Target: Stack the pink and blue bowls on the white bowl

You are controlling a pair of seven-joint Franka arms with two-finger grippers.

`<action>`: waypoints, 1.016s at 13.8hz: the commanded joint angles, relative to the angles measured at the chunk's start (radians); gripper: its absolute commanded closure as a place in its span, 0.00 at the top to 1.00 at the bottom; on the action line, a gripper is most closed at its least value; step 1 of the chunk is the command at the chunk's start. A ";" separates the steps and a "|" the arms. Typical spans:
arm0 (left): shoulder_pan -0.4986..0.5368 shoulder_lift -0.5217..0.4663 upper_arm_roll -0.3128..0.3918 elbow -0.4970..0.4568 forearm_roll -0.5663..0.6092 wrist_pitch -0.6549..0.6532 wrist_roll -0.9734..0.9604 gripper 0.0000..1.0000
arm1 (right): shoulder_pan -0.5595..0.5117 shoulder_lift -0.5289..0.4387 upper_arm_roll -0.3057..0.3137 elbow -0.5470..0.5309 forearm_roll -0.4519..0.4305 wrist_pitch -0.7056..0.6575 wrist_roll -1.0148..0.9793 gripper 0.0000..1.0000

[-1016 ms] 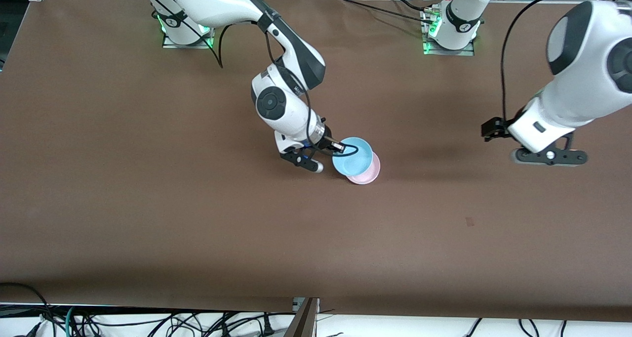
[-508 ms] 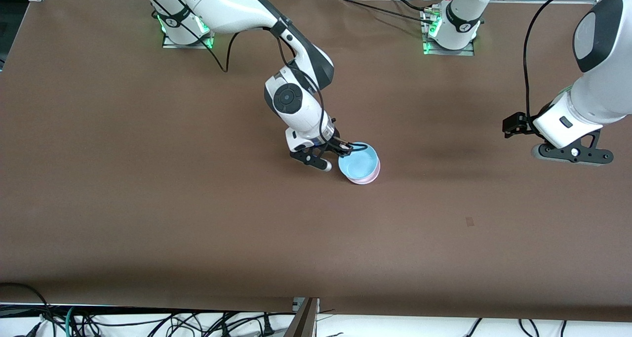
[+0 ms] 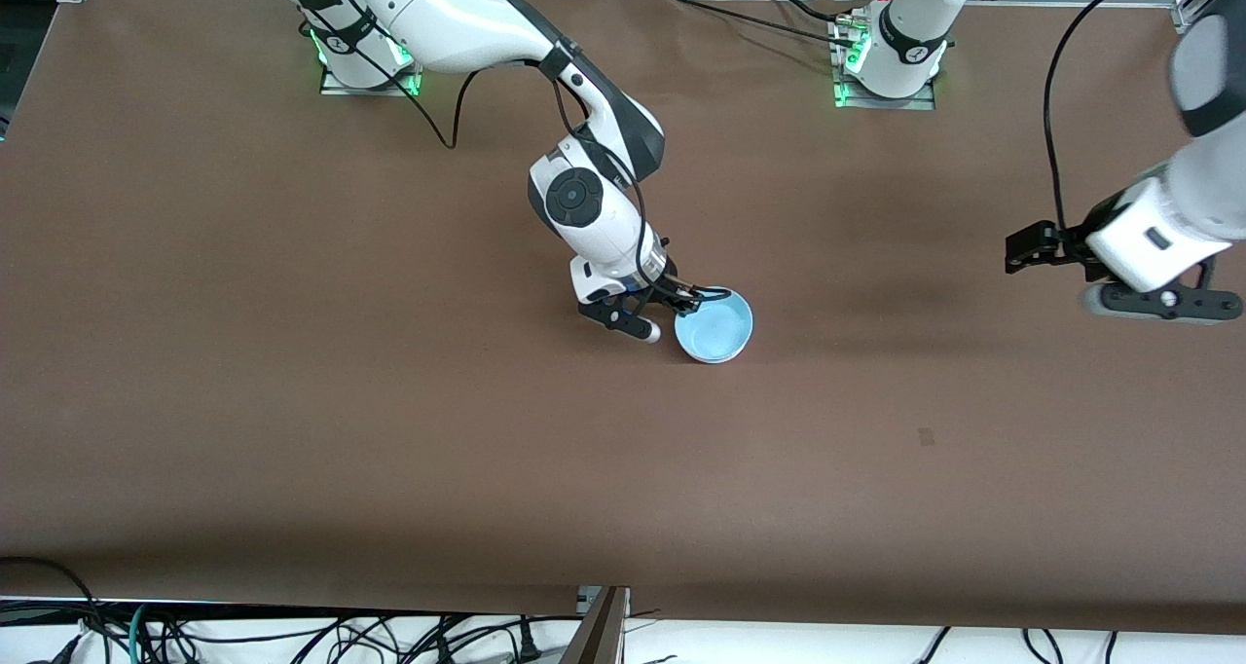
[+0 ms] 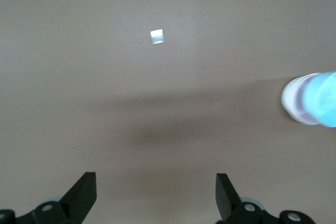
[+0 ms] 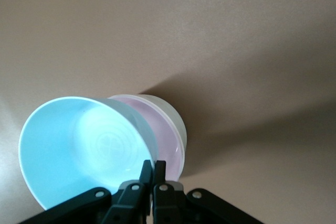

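The robot's right gripper needs to release the blue bowl, now tilted and partly in the pink bowl, inside the pink bowl (image 3: 713,326) (image 5: 127,144), on top of the stack.
My right gripper (image 3: 689,301) is shut on the rim of the light blue bowl (image 3: 715,325) near the table's middle. In the right wrist view the gripper (image 5: 153,169) pinches the blue bowl (image 5: 84,150), which is tilted and sits partly in the pale pink bowl (image 5: 169,148). The pink bowl is nested in the white bowl (image 5: 170,113). In the front view the blue bowl hides both bowls under it. My left gripper (image 3: 1158,304) is open and empty, up over bare table toward the left arm's end. The left wrist view (image 4: 156,198) shows the stack (image 4: 310,98) far off.
The brown table (image 3: 389,430) is bare around the stack. A small tape mark (image 3: 926,436) lies nearer to the front camera, toward the left arm's end; it also shows in the left wrist view (image 4: 156,35). Cables hang along the table's front edge.
My right gripper has brought the blue bowl down over the pink bowl, which no longer shows in the front view. My left arm has drawn away toward its end of the table.
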 commanded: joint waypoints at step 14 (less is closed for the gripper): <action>-0.005 -0.009 0.035 0.005 -0.003 -0.045 0.017 1.00 | 0.020 0.047 -0.013 0.039 -0.036 0.004 0.026 0.00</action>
